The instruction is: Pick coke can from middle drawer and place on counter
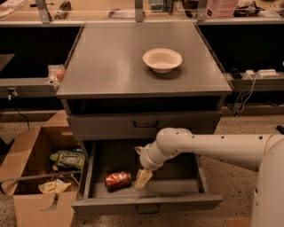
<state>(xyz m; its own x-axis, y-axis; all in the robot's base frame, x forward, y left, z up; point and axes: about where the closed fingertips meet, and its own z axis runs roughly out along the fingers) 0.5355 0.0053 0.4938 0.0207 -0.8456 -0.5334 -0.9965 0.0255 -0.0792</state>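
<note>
My gripper is to close on the coke can's end [128,178] that faces the middle of the open drawer, leaving the can's other end free.
The coke can [118,179] lies on its side on the dark floor of the open middle drawer [186,179], at its front left. My gripper [143,179] is down inside the drawer, just right of the can and very close to it, pointing downward. The arm reaches in from the right. The counter [120,62] is the grey cabinet top above the drawers.
A white bowl [162,60] sits on the counter's right half. The upper drawer front [144,124] is closed just above my arm. An open cardboard box [35,177] with wrappers stands on the floor to the left. A tan bench [111,11] runs behind.
</note>
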